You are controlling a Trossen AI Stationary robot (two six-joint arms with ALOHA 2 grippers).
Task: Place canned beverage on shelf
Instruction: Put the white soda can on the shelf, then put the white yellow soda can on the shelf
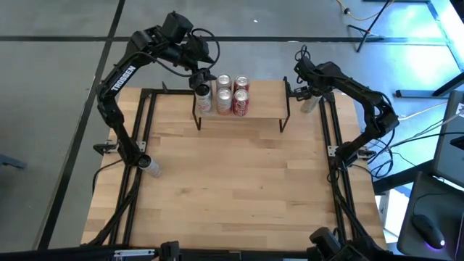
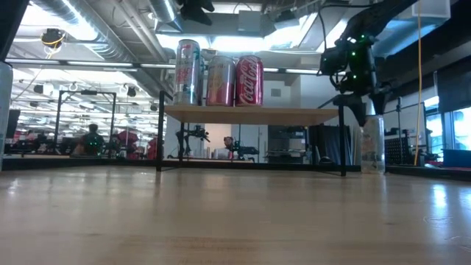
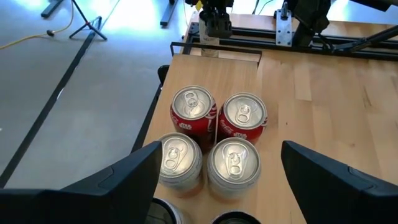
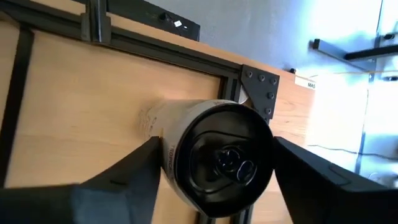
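The pale can's top has my right gripper slanting over it from the shelf side, so I will open, lift clear and take the can's upper end (image 2: 374,131) from straighter above.
The shelf (image 1: 261,109), a light plank on thin black legs, stands at the table's far middle. Several cans stand on its left half: red ones (image 3: 242,115) and silver ones (image 3: 233,165); the low view shows a tall silver can (image 2: 187,71) and a red cola can (image 2: 249,79). My left gripper (image 1: 201,78) hangs open above these cans and touches none. A pale can with a black top (image 4: 221,162) (image 2: 372,143) stands on the table right of the shelf. My right gripper (image 1: 309,94) is open, with a finger on either side of this can's top. My right gripper comes at the pale can's upper end (image 4: 180,149) slanting from above, one finger at each side. The can stands upright on the table. I cannot tell whether the fingers touch it.
Another pale can (image 1: 150,166) is on the table by the left arm's base. Black frame rails (image 1: 330,138) run along the table's left and right sides. Bare wood (image 1: 239,188) lies between the shelf and the near edge.
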